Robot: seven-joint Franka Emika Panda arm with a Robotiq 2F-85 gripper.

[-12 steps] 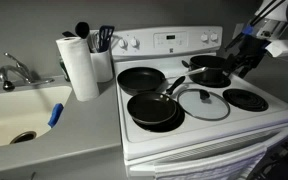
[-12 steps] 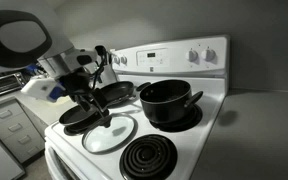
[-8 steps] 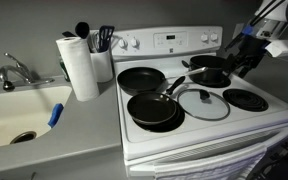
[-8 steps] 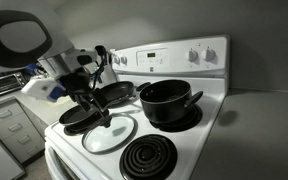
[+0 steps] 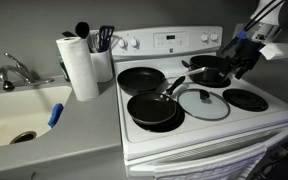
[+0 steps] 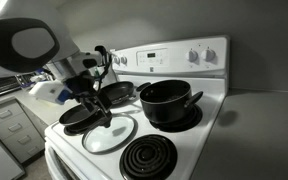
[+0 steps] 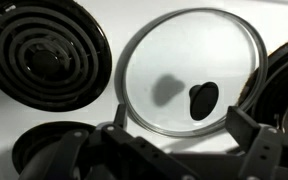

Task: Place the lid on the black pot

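Next, the gripper moves to the dark knob (image 5: 205, 96) (image 7: 204, 100) of the glass lid and closes there.
The lid (image 5: 204, 103) is a round clear glass lid with a metal rim and a dark knob. It lies flat on the stove top at the front middle, and shows in the other exterior view (image 6: 111, 133) too. The black pot (image 5: 210, 70) stands on the back burner behind it, deep and straight-sided (image 6: 168, 101). My gripper (image 5: 238, 60) hangs open and empty above the stove, apart from the lid. In the wrist view the lid (image 7: 174, 60) fills the middle, with my open fingers (image 7: 179, 138) at the bottom edge below its rim. Part of the pot (image 7: 44, 150) shows at the lower left.
Two black frying pans (image 5: 140, 78) (image 5: 154, 108) sit on the burners beside the lid. A bare coil burner (image 5: 246, 99) (image 7: 44, 55) is on the lid's other side. A paper towel roll (image 5: 79, 65), a utensil holder and a sink (image 5: 19, 110) are beside the stove.
My arm has shifted slightly over the stove. The lid, pot and pans have not moved.
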